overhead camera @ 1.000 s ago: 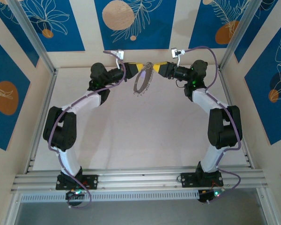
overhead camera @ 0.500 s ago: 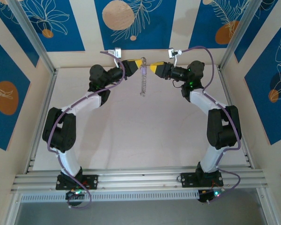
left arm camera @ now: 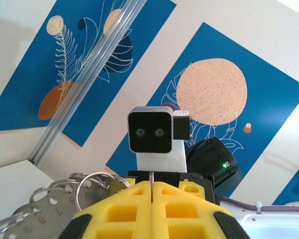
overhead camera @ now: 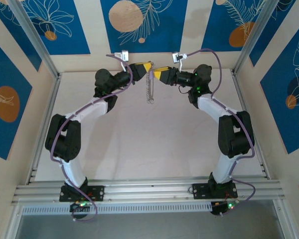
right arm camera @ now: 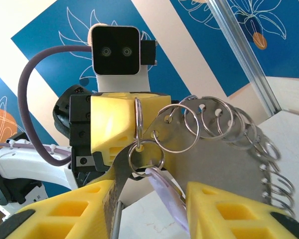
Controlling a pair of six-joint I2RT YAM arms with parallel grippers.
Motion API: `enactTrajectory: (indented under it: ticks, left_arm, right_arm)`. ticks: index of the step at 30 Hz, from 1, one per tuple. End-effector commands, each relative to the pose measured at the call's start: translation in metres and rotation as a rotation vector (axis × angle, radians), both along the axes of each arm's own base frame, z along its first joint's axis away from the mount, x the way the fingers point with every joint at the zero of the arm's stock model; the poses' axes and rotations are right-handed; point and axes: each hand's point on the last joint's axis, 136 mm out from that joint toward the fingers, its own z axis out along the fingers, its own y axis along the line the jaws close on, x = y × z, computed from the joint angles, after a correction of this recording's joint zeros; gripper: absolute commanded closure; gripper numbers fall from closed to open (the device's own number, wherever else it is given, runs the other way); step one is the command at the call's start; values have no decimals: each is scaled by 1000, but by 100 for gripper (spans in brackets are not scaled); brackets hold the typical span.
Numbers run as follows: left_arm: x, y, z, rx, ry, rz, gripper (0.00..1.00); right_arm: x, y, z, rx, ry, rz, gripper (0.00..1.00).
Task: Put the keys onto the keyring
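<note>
The key hangs by the small split ring below the left gripper, so the robot's right gripper will leave the lilac head and take over the thin ring (right arm camera: pixel 138 122).
The keyring (overhead camera: pixel 150 88) hangs edge-on above the far middle of the table, a flat toothed metal plate (right arm camera: pixel 224 164) carrying several split rings. My left gripper (overhead camera: pixel 147 65) is shut on one thin ring (left arm camera: pixel 152 180) at its top; the plate (left arm camera: pixel 45 216) shows to the left of its fingers. My right gripper (overhead camera: pixel 156 70) faces it from the right, close up. Its yellow fingers (right arm camera: pixel 65 214) stand apart in the right wrist view. Between them lies the lilac head of the key (right arm camera: pixel 165 193), leaning toward the right finger. The key's upper end reaches into a small split ring (right arm camera: pixel 145 154).
Both arms reach to the back of the table (overhead camera: pixel 149 144), near the rear wall panel (overhead camera: pixel 139 22). An aluminium frame post (overhead camera: pixel 35 37) stands at the back left and another at the back right. A metal rail (overhead camera: pixel 149 191) runs along the near edge.
The keyring has turned from face-on to edge-on in the top view. The right gripper has moved left, closer to the left gripper, which has shifted slightly toward the back.
</note>
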Motion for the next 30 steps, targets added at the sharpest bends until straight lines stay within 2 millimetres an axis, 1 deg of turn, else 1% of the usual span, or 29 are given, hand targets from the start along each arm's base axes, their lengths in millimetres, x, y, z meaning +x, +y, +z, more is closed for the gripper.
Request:
enactTrajectory:
  ticks: [1, 5, 12, 16, 19, 22, 25, 26, 28, 30]
  left_arm:
    - [-16, 4, 34, -62, -105, -1, 100]
    - [-17, 4, 35, -64, -108, -5, 100]
    - [-18, 4, 35, -66, -109, -12, 100]
    - [-19, 3, 35, -68, -110, -17, 100]
    - [-19, 3, 36, -70, -111, -20, 100]
    - [-20, 3, 37, -71, -114, -23, 100]
    - [-20, 3, 37, -72, -114, -24, 100]
    - [-20, 3, 37, -72, -114, -24, 100]
    - [-20, 2, 37, -72, -113, -25, 100]
    - [-20, 3, 37, -72, -114, -23, 100]
  right_arm:
    - [-1, 8, 3, -7, -38, 25, 59]
    - [-1, 12, -1, -12, -30, 33, 65]
    - [0, 15, -2, -13, -24, 37, 90]
    - [-1, 17, -1, -14, -26, 45, 100]
    - [-5, 22, 0, -18, -30, 66, 100]
    - [-7, 26, -2, -34, -27, 83, 100]
    - [-7, 26, -4, -41, -20, 81, 99]
    - [-6, 25, -6, -43, -15, 79, 93]
    - [-5, 20, -7, -44, -7, 61, 79]
    - [-5, 13, -8, -45, -1, 39, 69]
